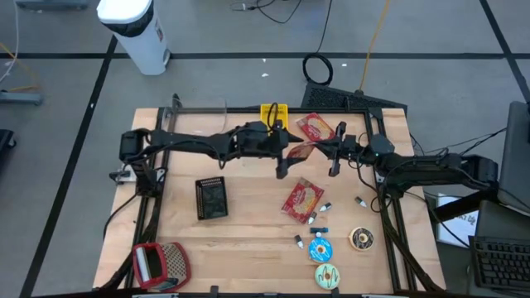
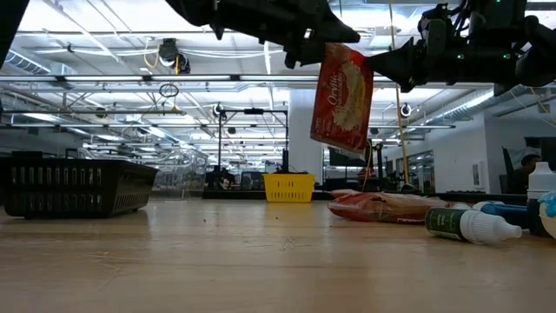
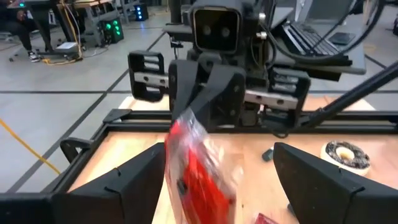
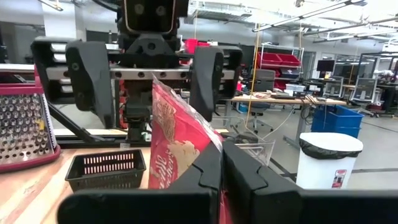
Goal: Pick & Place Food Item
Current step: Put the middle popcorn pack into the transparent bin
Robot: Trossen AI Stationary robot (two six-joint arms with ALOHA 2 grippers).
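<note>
The hanging bag reaches my left gripper's level fingers with only its top corner, so that left gripper should tip down and take the bag's top edge (image 2: 346, 52) from above.
A red popcorn bag (image 1: 301, 152) hangs in the air above the table's middle, between my two grippers. The low view shows the bag (image 2: 343, 96) well clear of the wood. My right gripper (image 1: 331, 153) reaches in from the table's right and is shut on it. My left gripper (image 1: 283, 161) faces it from the left and is open. In the left wrist view its fingers (image 3: 143, 171) stand wide apart on either side of the bag (image 3: 196, 168) without touching. The right wrist view shows the bag (image 4: 171, 143) just past my shut right gripper (image 4: 221, 149). My right gripper pinches the bag between its two fingers at the side edge (image 4: 202, 134), near the bag's upper end (image 2: 368, 65). The fingers come level from the table's right. The bag is lifted clear and hangs nearly upright below the hold.
Two more red bags lie on the table (image 1: 315, 127) (image 1: 302, 199). A black basket (image 1: 211, 199) sits left of centre, a red grater (image 1: 161, 263) near the front-left corner. Small bottles (image 1: 319, 211) and doughnuts (image 1: 362, 239) lie front-right. A yellow basket (image 1: 273, 112) stands at the far edge.
</note>
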